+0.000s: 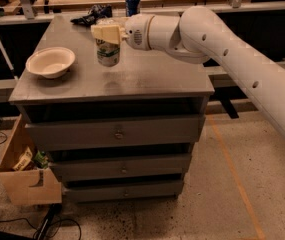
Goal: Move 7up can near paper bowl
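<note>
My gripper will let go of the 7up can beside the paper bowl's rim [89, 81], on the side facing the white arm.
The 7up can [108, 54] is whitish with green markings and hangs upright above the grey cabinet top [147, 76], with its shadow on the surface below. My gripper [107, 34] is shut on the can's top, its cream fingers [105, 33] over the can's upper part. The white arm reaches in from the right. The paper bowl [50, 61] is cream-white and shallow; it sits on the left part of the cabinet top, a short way left of the can.
A dark blue can [132, 4] stands at the back edge of the cabinet top. A black crumpled object [93, 15] lies at the back left. Drawers are below. An open cardboard box [24, 171] sits on the floor at left.
</note>
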Tool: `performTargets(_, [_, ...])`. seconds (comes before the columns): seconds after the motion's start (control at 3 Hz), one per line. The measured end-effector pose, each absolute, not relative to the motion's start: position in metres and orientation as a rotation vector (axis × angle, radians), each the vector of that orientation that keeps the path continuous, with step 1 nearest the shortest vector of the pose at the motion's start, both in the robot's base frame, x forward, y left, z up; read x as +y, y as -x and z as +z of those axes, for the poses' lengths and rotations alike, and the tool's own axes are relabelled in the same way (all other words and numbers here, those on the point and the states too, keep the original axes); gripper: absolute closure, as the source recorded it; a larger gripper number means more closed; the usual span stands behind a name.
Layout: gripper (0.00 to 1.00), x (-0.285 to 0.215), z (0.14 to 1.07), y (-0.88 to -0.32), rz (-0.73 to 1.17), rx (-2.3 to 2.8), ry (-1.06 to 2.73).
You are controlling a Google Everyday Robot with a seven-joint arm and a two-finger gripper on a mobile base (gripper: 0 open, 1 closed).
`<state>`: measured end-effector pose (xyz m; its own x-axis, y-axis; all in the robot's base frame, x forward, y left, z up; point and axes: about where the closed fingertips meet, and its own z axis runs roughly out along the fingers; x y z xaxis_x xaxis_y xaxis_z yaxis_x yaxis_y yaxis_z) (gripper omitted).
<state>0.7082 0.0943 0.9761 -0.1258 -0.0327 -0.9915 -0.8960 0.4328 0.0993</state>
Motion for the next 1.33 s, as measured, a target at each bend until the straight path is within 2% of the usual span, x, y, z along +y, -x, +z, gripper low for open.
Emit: performTargets(1.33, [1.0, 0.145, 0.935, -0.688, 0.955, 1.433, 0.997])
